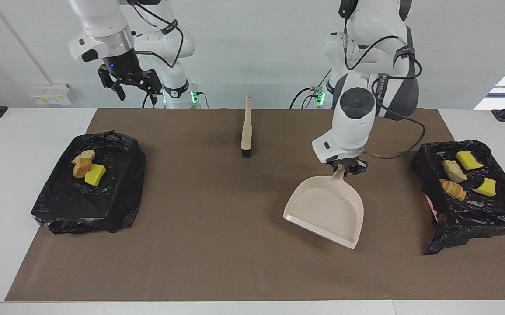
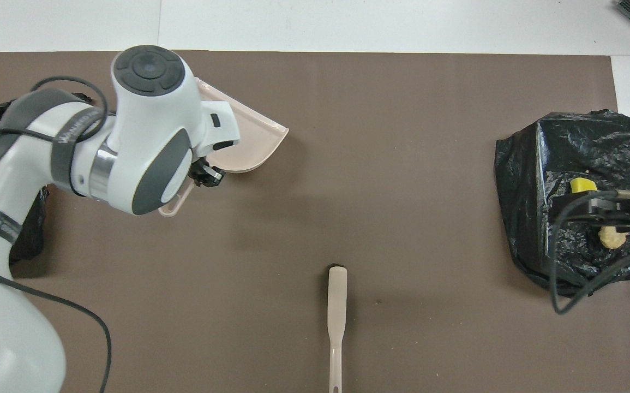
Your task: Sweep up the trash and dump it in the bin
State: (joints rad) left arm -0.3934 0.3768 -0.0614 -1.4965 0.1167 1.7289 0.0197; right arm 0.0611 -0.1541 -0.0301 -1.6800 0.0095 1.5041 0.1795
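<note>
Next, my left gripper lets go of the beige dustpan on the open brown mat straight (image 2: 347, 164) beyond the beige brush's head.
My left gripper (image 1: 344, 168) (image 2: 206, 175) is shut on the handle of the empty beige dustpan (image 1: 325, 211) (image 2: 252, 143), which is held up above the brown mat between the brush and the bin at the left arm's end. That black-bagged bin (image 1: 475, 214) holds several pieces of trash (image 1: 453, 170). A second bin (image 1: 81, 205) (image 2: 533, 164) at the right arm's end holds three pieces of trash (image 1: 95, 174) (image 2: 582, 185). My right gripper (image 1: 135, 89) hangs open and empty, high over that second bin. The beige brush (image 1: 246, 131) (image 2: 337, 322) lies on the mat near the robots.
The brown mat (image 1: 217, 245) (image 2: 391, 164) covers most of the white table. In the overhead view my left arm hides most of the bin at its end. A black cable (image 2: 560, 284) dangles from the right arm over its bin.
</note>
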